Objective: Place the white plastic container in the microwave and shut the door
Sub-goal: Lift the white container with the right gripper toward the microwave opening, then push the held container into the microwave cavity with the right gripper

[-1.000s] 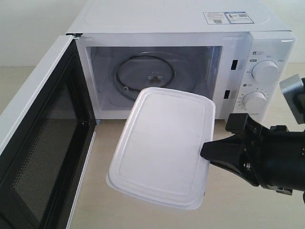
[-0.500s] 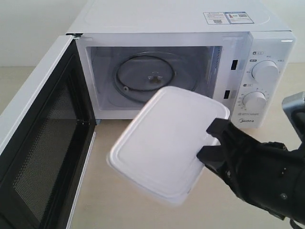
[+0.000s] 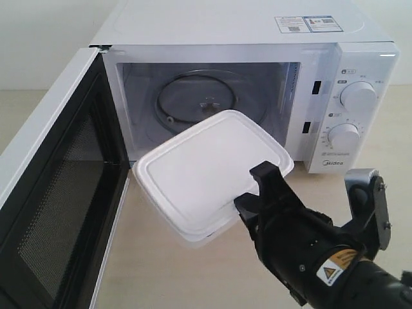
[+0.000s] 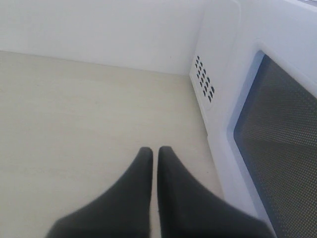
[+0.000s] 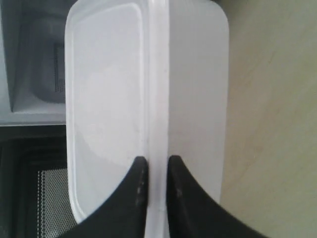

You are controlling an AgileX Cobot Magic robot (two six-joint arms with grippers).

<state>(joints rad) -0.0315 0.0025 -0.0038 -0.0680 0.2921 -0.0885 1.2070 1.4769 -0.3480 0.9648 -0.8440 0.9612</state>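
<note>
My right gripper will let go of the white plastic container on the bare roller ring [image 3: 206, 108] inside the microwave.
The white plastic container [image 3: 206, 172] hangs tilted in the air just in front of the microwave [image 3: 251, 38] opening, its far corner near the cavity's lower sill. My right gripper [image 3: 248, 203] is shut on the rim of its near end; the right wrist view shows both fingers pinching the container [image 5: 148, 89] at the lid edge, the gripper [image 5: 157, 166] clamped there. The door [image 3: 61, 187] stands wide open at the left. The roller ring [image 3: 196, 103] lies bare inside. My left gripper [image 4: 154, 153] is shut and holds nothing, hovering over the table beside the door [image 4: 277, 139].
Two round dials [image 3: 358, 96] sit on the microwave's right panel. The light wooden table [image 3: 148, 270] spreads below the held container. A white wall [image 4: 99, 29] stands behind the table in the left wrist view.
The right arm swung down and to the left, turning the container and carrying it closer to the microwave opening. The door did not move.
</note>
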